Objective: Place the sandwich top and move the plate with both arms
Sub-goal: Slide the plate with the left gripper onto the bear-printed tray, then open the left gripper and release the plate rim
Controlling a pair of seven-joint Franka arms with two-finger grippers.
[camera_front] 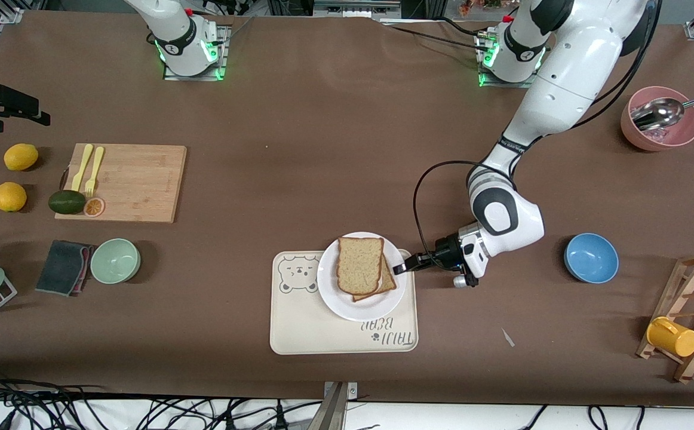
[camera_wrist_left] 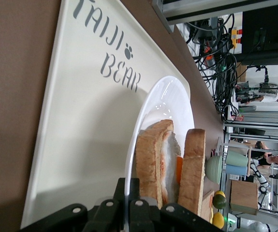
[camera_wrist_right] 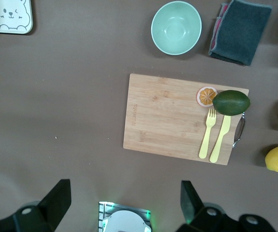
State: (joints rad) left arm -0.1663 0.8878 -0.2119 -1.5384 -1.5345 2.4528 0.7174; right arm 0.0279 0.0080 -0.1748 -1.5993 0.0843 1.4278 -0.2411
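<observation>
Next, my left gripper sets the white plate down in the middle of the cream bear tray [camera_front: 360, 303], partly covering the tray's lettering.
The white plate [camera_front: 330, 288] is held just above the cream bear tray [camera_front: 323, 334]. On it the sandwich top [camera_front: 360, 264] lies over a second slice [camera_front: 389, 282], a little askew. My left gripper [camera_front: 401, 267] is shut on the plate's rim at the side toward the left arm's end. The left wrist view shows the rim [camera_wrist_left: 163, 101] pinched in the left gripper [camera_wrist_left: 127, 188], and the sandwich top [camera_wrist_left: 193, 164] with egg [camera_wrist_left: 179, 169] under it. My right gripper [camera_wrist_right: 124, 200] hangs open and empty over bare table by its own base; the front view shows it at the upper left.
Toward the right arm's end are a cutting board [camera_front: 126, 182] with a yellow fork and knife, an avocado, two lemons, a green bowl [camera_front: 115, 260] and a cloth. Toward the left arm's end are a blue bowl [camera_front: 590, 257], a pink bowl [camera_front: 660, 119] and a wooden rack [camera_front: 693, 310].
</observation>
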